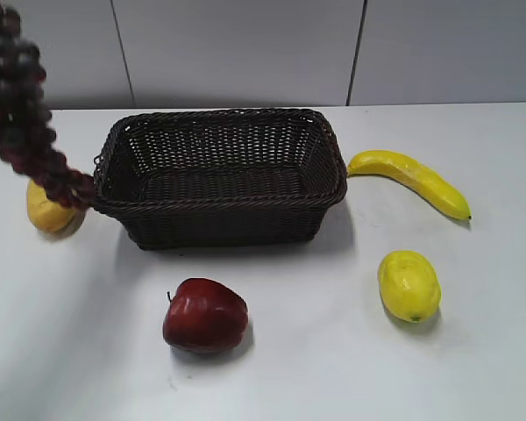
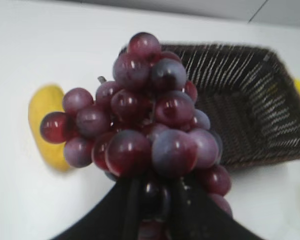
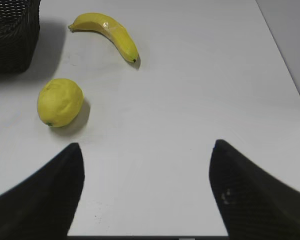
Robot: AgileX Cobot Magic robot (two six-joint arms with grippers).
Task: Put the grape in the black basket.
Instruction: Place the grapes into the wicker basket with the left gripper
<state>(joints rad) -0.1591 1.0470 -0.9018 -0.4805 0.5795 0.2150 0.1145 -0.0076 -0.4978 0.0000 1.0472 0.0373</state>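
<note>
Next, my left gripper lets go of the grape inside the black basket's end (image 1: 175,179) farthest from the banana.
The grape (image 1: 22,114), a long bunch of dark purple-red berries, hangs in the air at the far left of the exterior view, its lower end beside the left rim of the black basket (image 1: 219,203). In the left wrist view my left gripper (image 2: 157,200) is shut on the grape (image 2: 140,125), with the black basket (image 2: 250,100) lower and to the right. The left gripper itself is out of frame in the exterior view. My right gripper (image 3: 146,150) is open and empty over bare table, and does not show in the exterior view.
A red apple (image 1: 204,316) lies in front of the basket. A lemon (image 1: 408,285) and a banana (image 1: 412,180) lie to its right. A yellow fruit (image 1: 48,210) lies at its left, under the grape. The basket is empty.
</note>
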